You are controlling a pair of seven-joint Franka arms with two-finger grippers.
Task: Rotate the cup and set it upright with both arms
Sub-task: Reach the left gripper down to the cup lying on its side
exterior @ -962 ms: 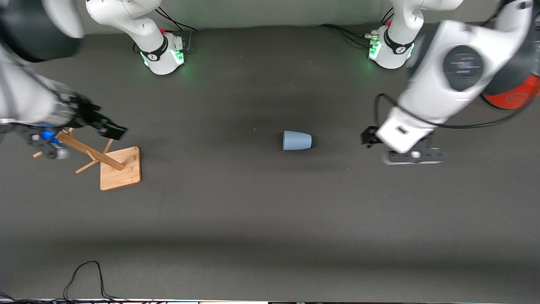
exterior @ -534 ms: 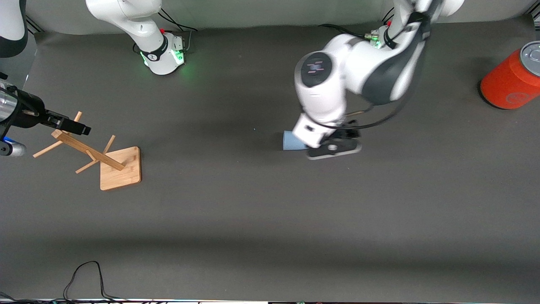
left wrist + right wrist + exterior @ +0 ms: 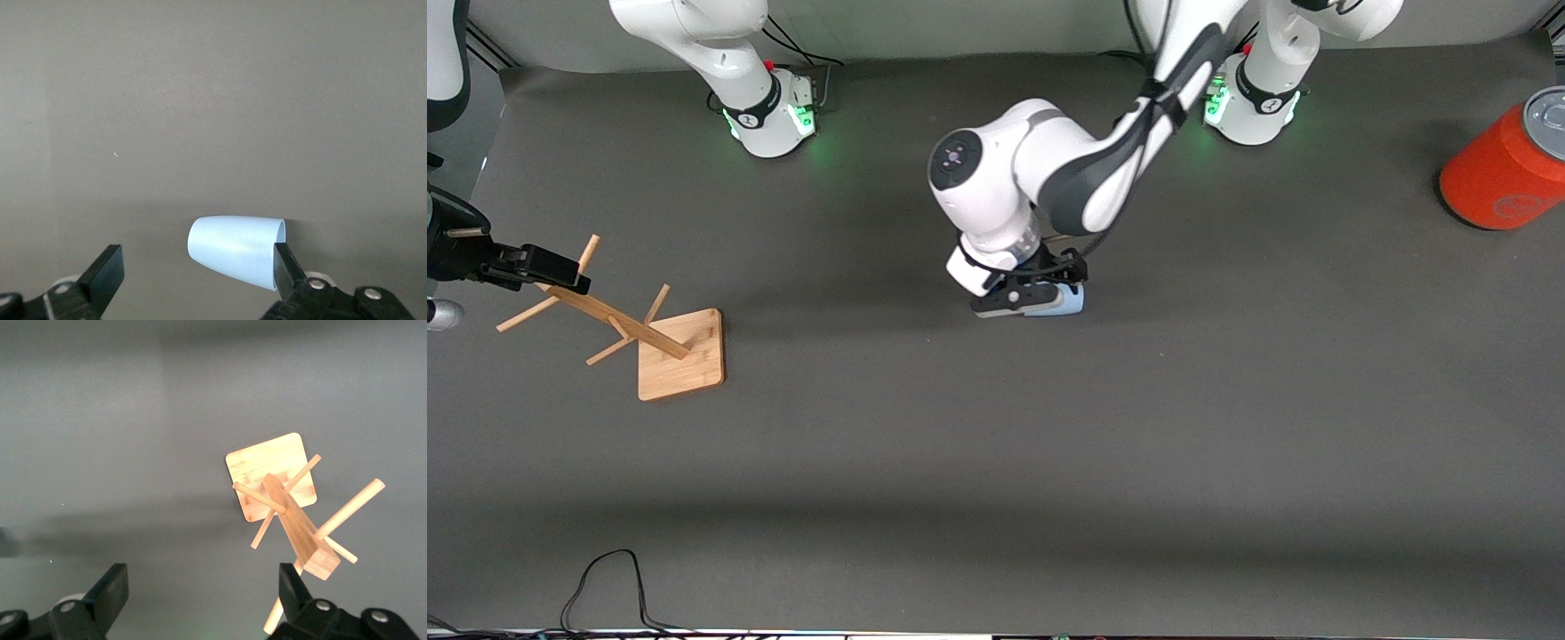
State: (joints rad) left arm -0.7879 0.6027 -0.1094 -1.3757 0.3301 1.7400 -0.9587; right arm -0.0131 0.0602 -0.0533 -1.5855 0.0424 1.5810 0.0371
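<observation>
The robot's left gripper should close on the cup's rim (image 3: 1030, 313) (image 3: 275, 261), putting one finger inside the opening of the cup and the other against the cup's outer side.
The cup (image 3: 1069, 306) is a small pale blue tumbler lying on its side in the middle of the dark table, mostly covered by the left arm's hand in the front view. My left gripper (image 3: 1040, 292) hangs right over it, open. In the left wrist view the cup (image 3: 233, 250) lies between the spread fingers, its open rim against one fingertip (image 3: 285, 265) and a wide gap to the other; the left gripper (image 3: 197, 273) holds nothing. My right gripper (image 3: 551, 265) is open and empty over the wooden rack at the right arm's end of the table, seen also in the right wrist view (image 3: 203, 590).
A wooden peg rack (image 3: 645, 333) on a square base stands toward the right arm's end; it shows in the right wrist view (image 3: 287, 507). A large red-orange can (image 3: 1507, 169) stands at the left arm's end. A black cable (image 3: 605, 578) loops near the front edge.
The left arm swung in from its end of the table and came down over the cup, uncovering the red can. The right gripper drew back a little over the rack.
</observation>
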